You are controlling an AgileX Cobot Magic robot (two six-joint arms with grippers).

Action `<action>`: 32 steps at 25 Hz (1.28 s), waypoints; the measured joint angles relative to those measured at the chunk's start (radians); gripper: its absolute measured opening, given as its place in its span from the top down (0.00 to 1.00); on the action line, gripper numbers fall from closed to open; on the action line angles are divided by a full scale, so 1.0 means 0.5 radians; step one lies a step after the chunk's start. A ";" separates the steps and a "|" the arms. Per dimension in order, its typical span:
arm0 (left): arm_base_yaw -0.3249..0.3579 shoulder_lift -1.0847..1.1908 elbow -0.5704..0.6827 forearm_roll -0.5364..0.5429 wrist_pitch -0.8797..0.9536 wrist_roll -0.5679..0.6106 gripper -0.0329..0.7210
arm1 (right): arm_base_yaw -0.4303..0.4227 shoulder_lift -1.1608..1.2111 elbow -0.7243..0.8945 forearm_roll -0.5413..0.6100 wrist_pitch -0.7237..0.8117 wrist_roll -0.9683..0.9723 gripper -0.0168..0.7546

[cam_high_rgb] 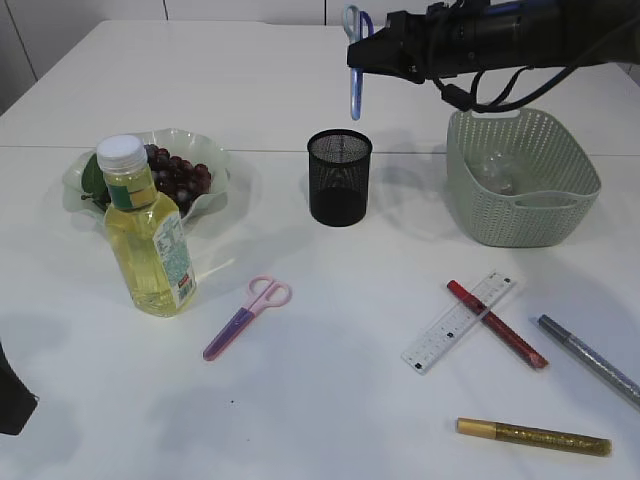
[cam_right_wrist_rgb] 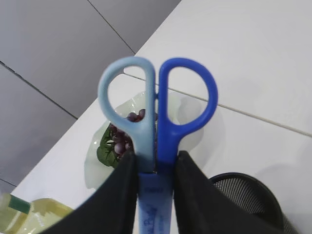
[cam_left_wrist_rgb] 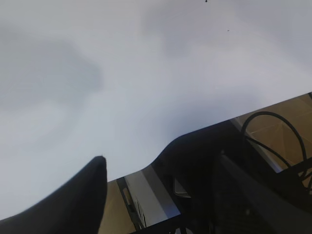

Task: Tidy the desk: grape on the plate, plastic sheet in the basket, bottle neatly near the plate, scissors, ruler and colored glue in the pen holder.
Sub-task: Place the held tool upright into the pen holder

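Note:
Next, I let go of the blue scissors with my right gripper inside the black mesh pen holder [cam_high_rgb: 348,160] [cam_right_wrist_rgb: 243,201], between the plate and the basket.
My right gripper [cam_high_rgb: 362,52] [cam_right_wrist_rgb: 155,158] is shut on blue scissors [cam_high_rgb: 354,95] [cam_right_wrist_rgb: 165,139] and holds them in the air, just above and behind the black mesh pen holder [cam_high_rgb: 339,178] [cam_right_wrist_rgb: 251,192]. Grapes [cam_high_rgb: 178,176] lie on the pale green plate [cam_high_rgb: 212,155], with the yellow bottle [cam_high_rgb: 150,235] upright in front of it. Pink scissors [cam_high_rgb: 248,317], a white ruler [cam_high_rgb: 458,321], and red [cam_high_rgb: 497,324], silver [cam_high_rgb: 590,358] and gold [cam_high_rgb: 533,437] glue pens lie on the table. Clear plastic [cam_high_rgb: 497,170] lies in the green basket [cam_high_rgb: 525,215]. My left gripper [cam_left_wrist_rgb: 141,161] is open and empty at the front left table edge.
The red glue pen lies across the ruler. The basket stands right of the pen holder, under my right arm. The left arm shows as a dark shape [cam_high_rgb: 12,395] at the lower left corner. The left wrist view shows white tabletop and floor beyond its edge.

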 joint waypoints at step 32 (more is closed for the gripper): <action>0.000 0.000 0.000 -0.004 0.000 0.000 0.35 | 0.011 0.323 0.000 0.380 0.079 -1.290 0.59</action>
